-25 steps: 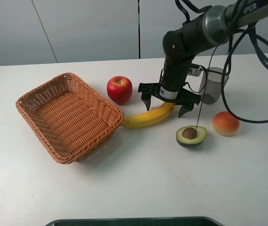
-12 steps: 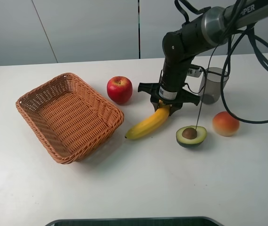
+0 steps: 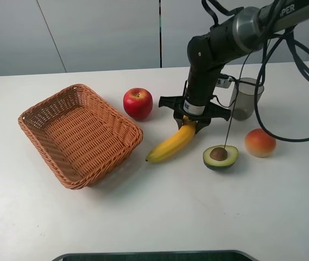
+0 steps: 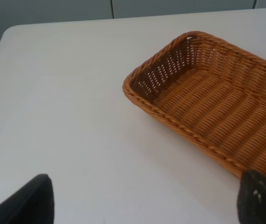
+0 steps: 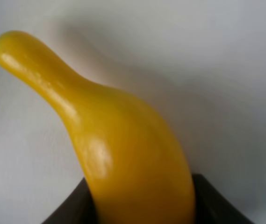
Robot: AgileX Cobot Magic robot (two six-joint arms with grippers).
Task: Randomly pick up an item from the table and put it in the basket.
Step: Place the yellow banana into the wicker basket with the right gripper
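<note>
My right gripper should drop off the yellow banana around the middle of the empty wicker basket's bottom point(image 3: 89, 137).
The yellow banana point(image 3: 171, 143) lies slanted on the white table point(image 3: 170, 212), right of the wicker basket point(image 3: 78, 134). My right gripper point(image 3: 190, 124) is shut on the banana's upper right end. The right wrist view shows the banana point(image 5: 118, 144) up close between the dark fingers point(image 5: 212, 200). The basket is empty and also shows in the left wrist view point(image 4: 217, 116). My left gripper point(image 4: 142, 205) is open over bare table near the basket's corner, out of the exterior view.
A red apple point(image 3: 138, 103) stands behind the banana. A halved avocado point(image 3: 220, 156) and an orange-red fruit point(image 3: 260, 142) lie to the right. A translucent grey cup point(image 3: 245, 98) stands behind my right arm.
My right gripper closed on the banana's end. The banana swung from lying across to slanting, its free tip moving away from the basket toward the front.
</note>
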